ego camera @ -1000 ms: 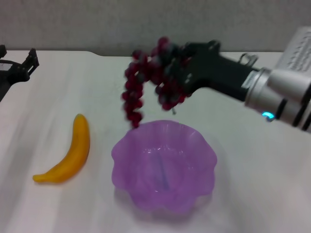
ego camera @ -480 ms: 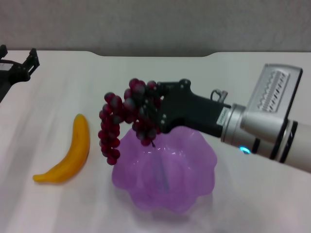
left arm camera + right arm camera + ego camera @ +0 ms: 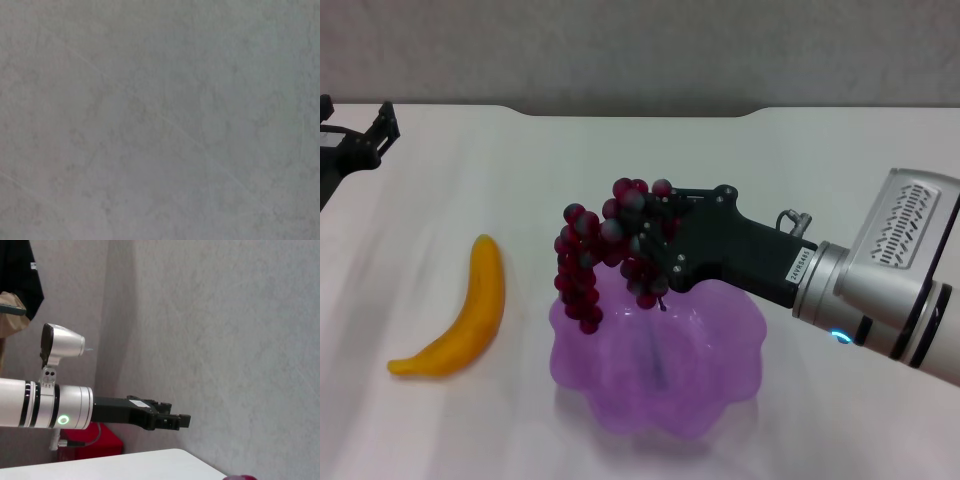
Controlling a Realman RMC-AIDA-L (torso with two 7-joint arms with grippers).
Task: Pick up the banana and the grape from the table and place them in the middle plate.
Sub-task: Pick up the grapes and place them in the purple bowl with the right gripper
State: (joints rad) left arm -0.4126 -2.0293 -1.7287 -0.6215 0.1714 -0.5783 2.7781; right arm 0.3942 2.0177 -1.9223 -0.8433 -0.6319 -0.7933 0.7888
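I'll release the grape from my right gripper inside the middle plate, on the half nearer the banana [image 3: 623,352].
The grape [image 3: 590,255], a dark red-purple bunch, hangs in the air over the far left part of the middle plate [image 3: 725,385], its lower end dangling just above the rim. My right gripper [image 3: 648,245] is shut on the top of the bunch, reaching in from the right. The plate is translucent purple with a wavy rim and holds nothing. Left of the plate, the yellow-orange banana [image 3: 470,310] lies on the white table [image 3: 840,180]. My left gripper [image 3: 355,140] is parked open at the far left edge, and shows far off in the right wrist view as the left gripper [image 3: 172,421].
The table's dark notched far edge [image 3: 640,112] runs along the back under a grey wall. The left wrist view shows only a plain grey surface.
The right gripper has brought the grape bunch down from behind the plate, towards me and then a little to the right over the plate. Banana, plate and left arm have not moved.
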